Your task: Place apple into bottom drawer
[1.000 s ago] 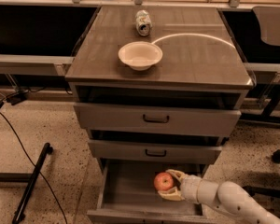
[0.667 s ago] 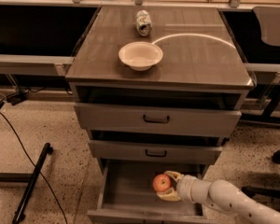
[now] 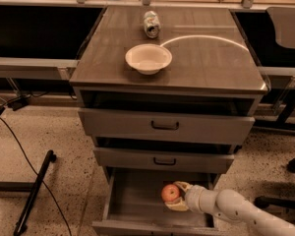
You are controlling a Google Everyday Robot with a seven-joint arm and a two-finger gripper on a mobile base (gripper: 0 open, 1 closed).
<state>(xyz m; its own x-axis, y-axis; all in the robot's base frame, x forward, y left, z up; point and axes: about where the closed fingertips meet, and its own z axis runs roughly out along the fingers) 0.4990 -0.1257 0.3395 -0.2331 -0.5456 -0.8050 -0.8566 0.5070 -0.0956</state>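
Note:
I will let go of the apple near the middle of the open bottom drawer's grey bottom (image 3: 154, 204).
The apple (image 3: 170, 192), small and red with a yellowish patch, is held between the fingers of my gripper (image 3: 174, 196) inside the open bottom drawer (image 3: 135, 200), just above its flat grey floor, right of centre. My white arm (image 3: 231, 208) reaches in from the lower right. The gripper is shut on the apple, with one finger above it and one below. The two upper drawers (image 3: 165, 126) with dark handles are pushed nearly shut.
A white bowl (image 3: 148, 58) and a tipped can (image 3: 151, 23) sit on the cabinet top (image 3: 211, 58). A dark cable and a stand leg (image 3: 33, 193) lie on the speckled floor at left. Chair bases (image 3: 285, 191) stand at right.
The gripper with the apple has moved slightly left and lower inside the bottom drawer. Nothing else has moved.

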